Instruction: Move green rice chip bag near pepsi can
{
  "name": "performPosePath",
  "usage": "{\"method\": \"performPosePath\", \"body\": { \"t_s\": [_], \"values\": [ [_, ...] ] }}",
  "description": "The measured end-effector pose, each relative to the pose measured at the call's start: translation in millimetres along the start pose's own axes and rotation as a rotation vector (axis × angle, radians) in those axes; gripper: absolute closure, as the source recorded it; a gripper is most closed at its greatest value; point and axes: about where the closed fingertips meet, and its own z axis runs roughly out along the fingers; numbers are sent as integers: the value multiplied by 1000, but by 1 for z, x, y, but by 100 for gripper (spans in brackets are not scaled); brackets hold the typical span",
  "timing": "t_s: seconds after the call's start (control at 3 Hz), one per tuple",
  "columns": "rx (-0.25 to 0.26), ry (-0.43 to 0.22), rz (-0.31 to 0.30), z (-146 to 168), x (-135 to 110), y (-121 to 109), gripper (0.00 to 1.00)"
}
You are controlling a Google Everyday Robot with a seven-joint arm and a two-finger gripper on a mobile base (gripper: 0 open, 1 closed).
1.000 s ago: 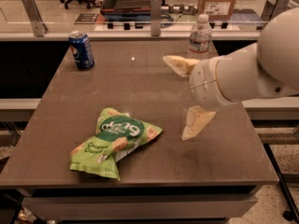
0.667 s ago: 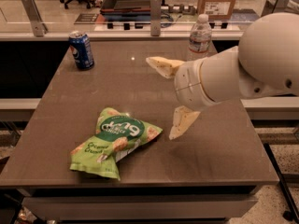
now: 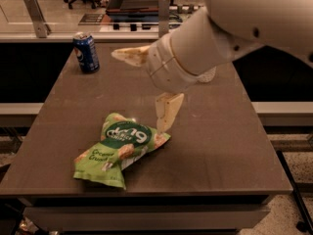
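Next, I move my gripper to the green rice chip bag's near end point(image 3: 100, 164), close to the front edge of the table, and close it there.
The green rice chip bag point(image 3: 119, 148) lies flat on the brown table point(image 3: 210, 146), toward the front left. The pepsi can point(image 3: 86, 52) stands upright at the table's far left corner, well apart from the bag. My gripper point(image 3: 145, 89) hangs over the table just right of and above the bag, its fingers spread wide. One fingertip point(image 3: 165, 116) points down near the bag's upper right edge; the other fingertip point(image 3: 123, 54) points left, higher up. Nothing is between them.
The white arm covers the upper right of the view and hides the back right of the table. A counter with metal posts point(image 3: 35, 13) and office chairs lies behind the table. The floor shows at the right.
The arm has swung left and forward, from the table's right side to just above the bag's right edge. The bag and can have not moved.
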Motion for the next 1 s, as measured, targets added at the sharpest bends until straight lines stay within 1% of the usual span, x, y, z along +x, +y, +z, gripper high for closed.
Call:
{"method": "performPosePath", "body": {
  "t_s": [0.33,0.67,1.0],
  "values": [
    [-160,-104,-28,16,-38,2,0],
    [-280,-201,-23,28,-77,27,0],
    [-354,-271,22,44,-106,65,0]
  ]
}}
